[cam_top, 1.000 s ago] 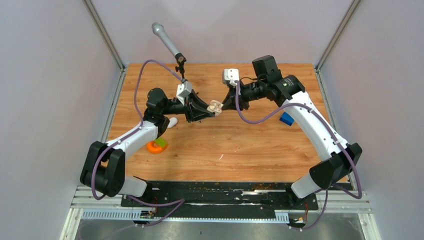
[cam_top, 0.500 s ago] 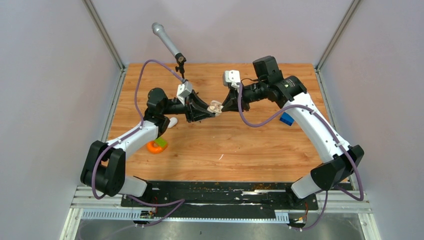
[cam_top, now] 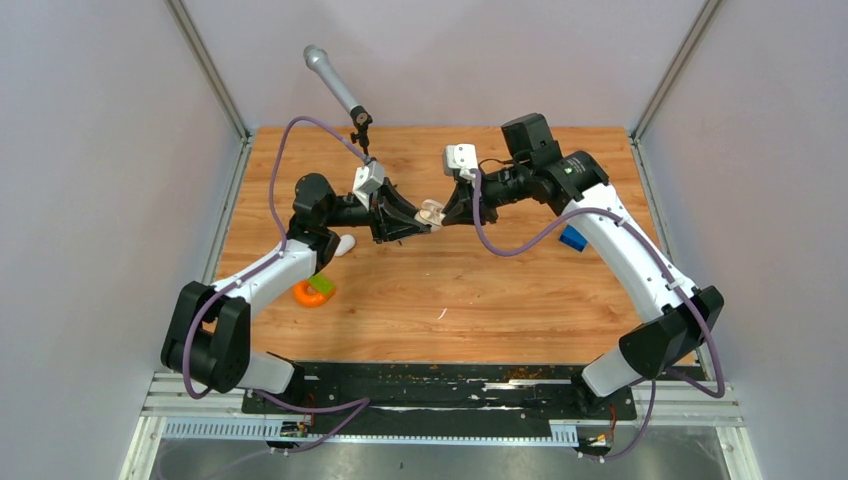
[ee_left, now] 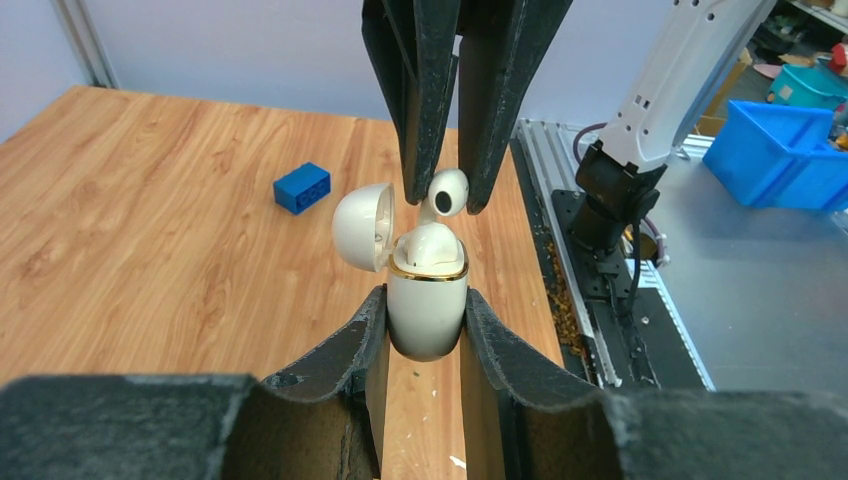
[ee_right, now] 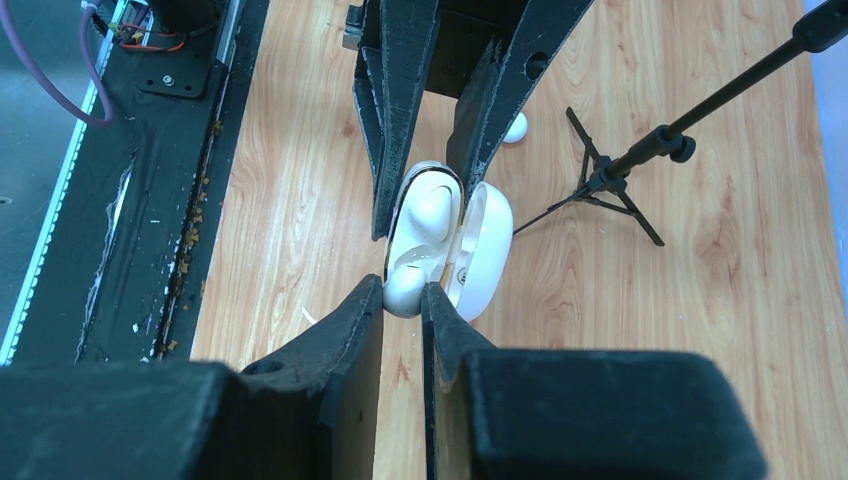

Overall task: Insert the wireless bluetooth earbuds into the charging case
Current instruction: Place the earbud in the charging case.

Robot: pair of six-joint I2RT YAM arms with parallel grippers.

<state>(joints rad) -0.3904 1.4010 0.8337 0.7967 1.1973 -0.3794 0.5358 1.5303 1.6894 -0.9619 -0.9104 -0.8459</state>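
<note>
I will use my left gripper to set the white charging case free on the bare wood [cam_top: 415, 277], at a spot just behind the white sliver.
My left gripper [ee_left: 425, 300] is shut on the base of the white charging case [ee_left: 427, 320], held above the table with its lid [ee_left: 362, 225] swung open to the left. One white earbud [ee_left: 430, 245] sits in the case's gold-rimmed mouth. A second earbud [ee_left: 447, 192] hangs just above it, and my right gripper [ee_right: 403, 290] is shut on it. In the right wrist view, that earbud [ee_right: 403, 292] covers part of the case's near rim [ee_right: 425, 215]. In the top view, both grippers meet at the case [cam_top: 431, 212] mid-table.
A blue block [cam_top: 572, 239] lies on the right of the table. An orange and green object [cam_top: 314, 290] and a small white object [cam_top: 344, 244] lie by the left arm. A microphone on a tripod [cam_top: 335, 85] stands at the back. A white sliver [cam_top: 441, 314] lies near the front.
The right arm has edged slightly toward the case with the earbud. The left arm and the case have stayed put.
</note>
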